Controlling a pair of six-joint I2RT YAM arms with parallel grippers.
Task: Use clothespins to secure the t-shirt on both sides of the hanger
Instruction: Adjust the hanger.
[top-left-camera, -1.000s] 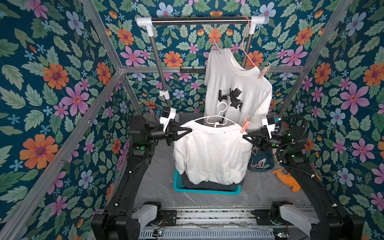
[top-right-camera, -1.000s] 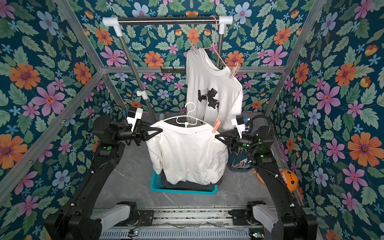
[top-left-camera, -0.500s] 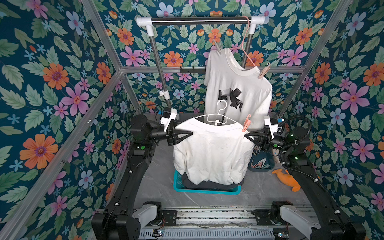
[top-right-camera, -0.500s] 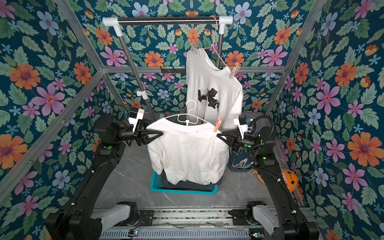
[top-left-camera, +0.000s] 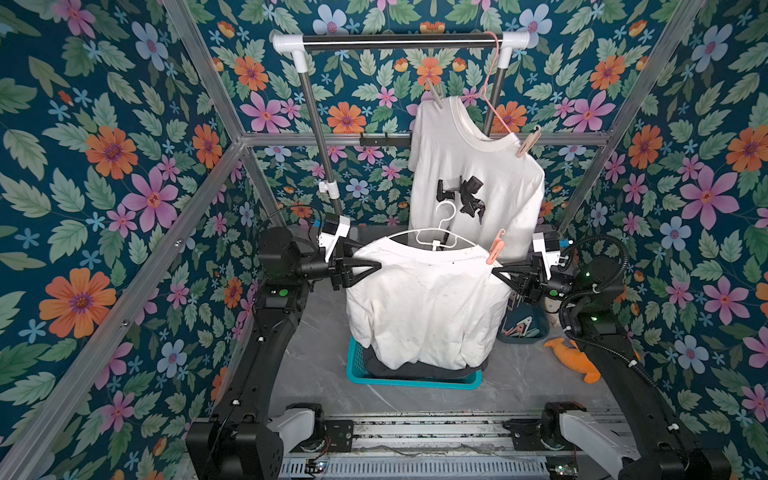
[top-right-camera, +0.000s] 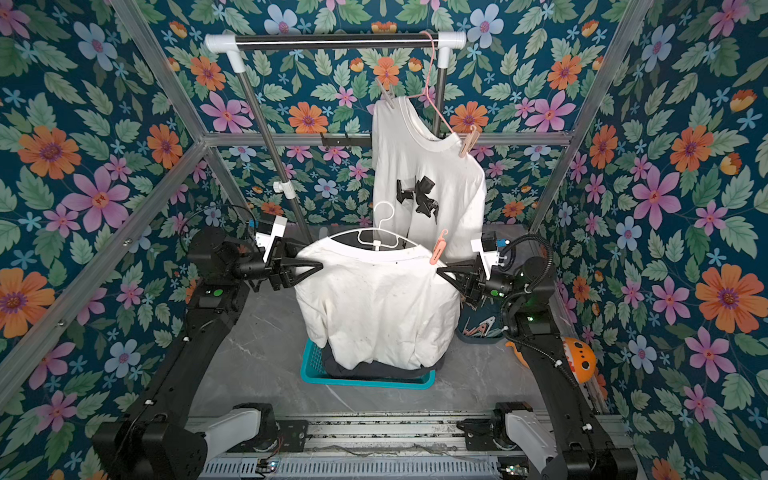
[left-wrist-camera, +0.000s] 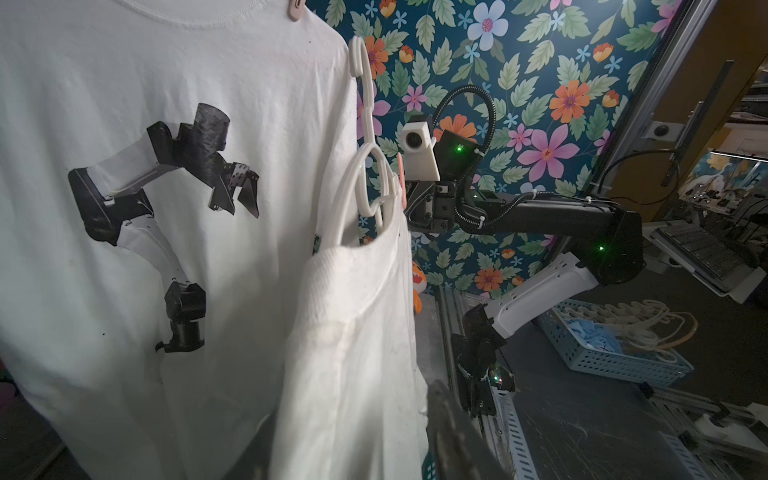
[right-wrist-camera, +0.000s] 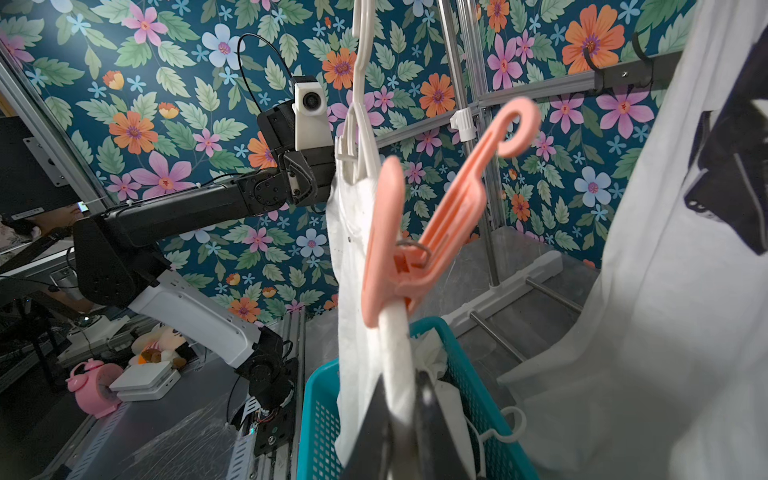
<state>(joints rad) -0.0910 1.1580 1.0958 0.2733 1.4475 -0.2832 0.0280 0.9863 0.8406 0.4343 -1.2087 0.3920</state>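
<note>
Next, I close my left gripper on the t-shirt's opposite shoulder (top-left-camera: 372, 257), since my right gripper holds the hanger end below the salmon-pink clothespin, before my right gripper gets another clothespin.
A plain white t-shirt (top-left-camera: 424, 307) (top-right-camera: 374, 303) hangs on a white hanger (top-left-camera: 436, 232) in mid-air between my arms. A salmon-pink clothespin (top-left-camera: 495, 247) (top-right-camera: 437, 248) (right-wrist-camera: 415, 232) grips its right shoulder. Just below that peg, my right gripper (top-left-camera: 496, 272) (right-wrist-camera: 409, 415) is shut on the shirt-covered hanger end. My left gripper (top-left-camera: 376, 266) (left-wrist-camera: 349, 440) is at the opposite shoulder. Its jaws stand apart, with the cloth between them.
Behind, a printed white t-shirt (top-left-camera: 469, 183) hangs from the rail (top-left-camera: 399, 38) on a pink hanger, pegged by beige clothespins (top-left-camera: 527, 143). A teal basket (top-left-camera: 361, 370) sits under the held shirt. A dark bin of clothespins (top-left-camera: 523, 328) and an orange toy (top-left-camera: 575, 353) lie on the right.
My left gripper's jaws have parted from shut on the shirt's shoulder. The hanger and shirt have hardly moved, with the right gripper still clamped.
</note>
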